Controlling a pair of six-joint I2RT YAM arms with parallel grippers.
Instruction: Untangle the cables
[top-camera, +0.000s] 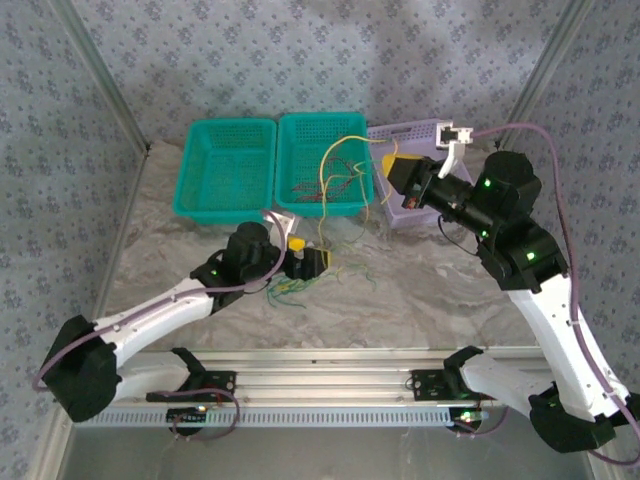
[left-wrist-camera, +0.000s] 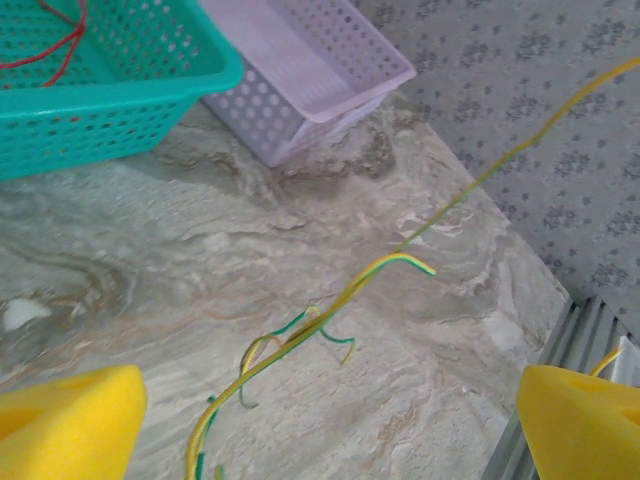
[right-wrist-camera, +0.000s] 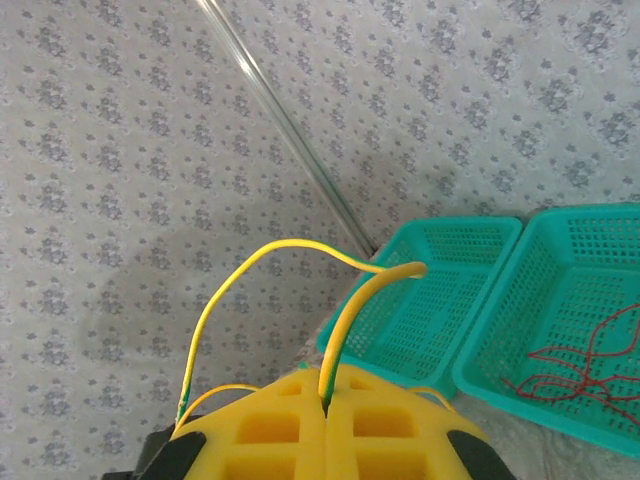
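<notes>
The yellow-green cable in the robot's right gripper still runs down to the tangled ends, so the left gripper should pinch its lower length (left-wrist-camera: 336, 306) and pull it away.
Yellow-green cables (top-camera: 345, 150) arc from my right gripper (top-camera: 392, 165) over the middle teal basket down to the table. The right gripper (right-wrist-camera: 325, 405) is shut, its yellow pads pinching a yellow-green cable (right-wrist-camera: 345, 335) above the lilac basket. My left gripper (top-camera: 308, 260) hovers low over the marble table, open. In the left wrist view its pads (left-wrist-camera: 65, 425) stand far apart, and a yellow-green cable (left-wrist-camera: 330, 310) runs loose through the left gripper (left-wrist-camera: 320, 445), with curly ends on the table. More cable ends (top-camera: 285, 292) lie beside it. Red cables (top-camera: 318, 190) lie in the middle basket.
Two teal baskets (top-camera: 205, 195) (top-camera: 290, 135) stand side by side at the back, and a lilac basket (top-camera: 415, 132) to their right. Patterned walls enclose the table on three sides. The metal rail (top-camera: 330, 385) runs along the near edge.
</notes>
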